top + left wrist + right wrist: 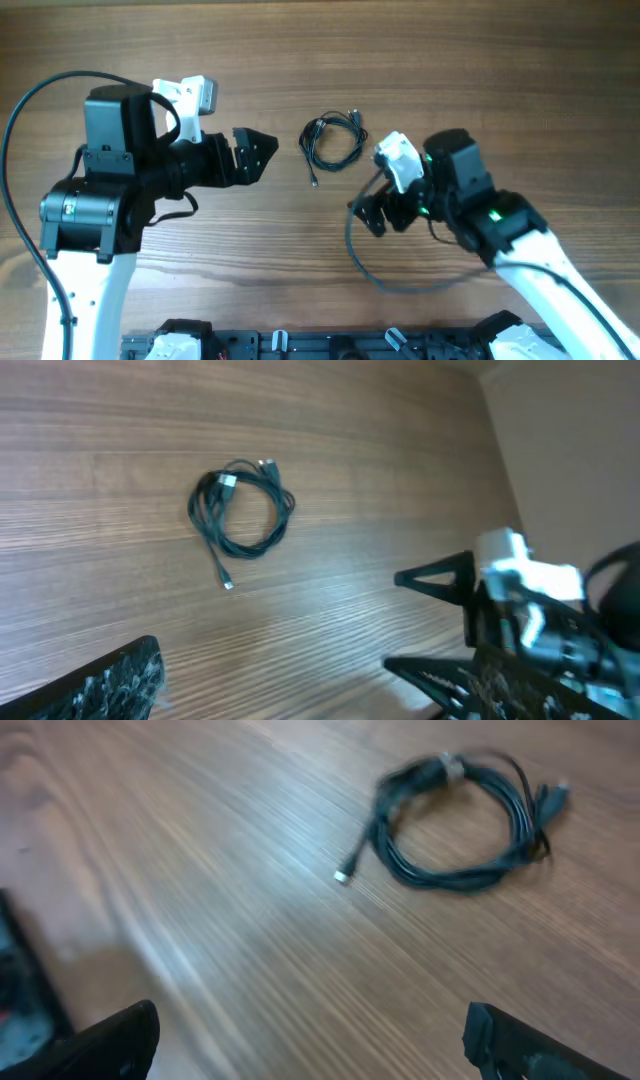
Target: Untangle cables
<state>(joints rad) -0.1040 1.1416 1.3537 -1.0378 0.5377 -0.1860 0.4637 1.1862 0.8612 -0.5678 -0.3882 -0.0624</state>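
My right gripper will next move over to the black cables and close on the coil's front side (331,167) (450,881), close to the plug end that trails.
The cables (334,142) are thin black cords wound in a small coil on the wooden table, with one plug end trailing toward the front. The coil also shows in the left wrist view (240,512) and the right wrist view (462,820). My left gripper (258,155) is open and empty, to the left of the coil and apart from it. My right gripper (374,213) is open and empty, in front and to the right of the coil, with bare wood between its fingers.
A thicker black arm cable (385,270) loops over the table beside the right arm. The right gripper shows in the left wrist view (470,630). A dark rail (330,345) runs along the table's front edge.
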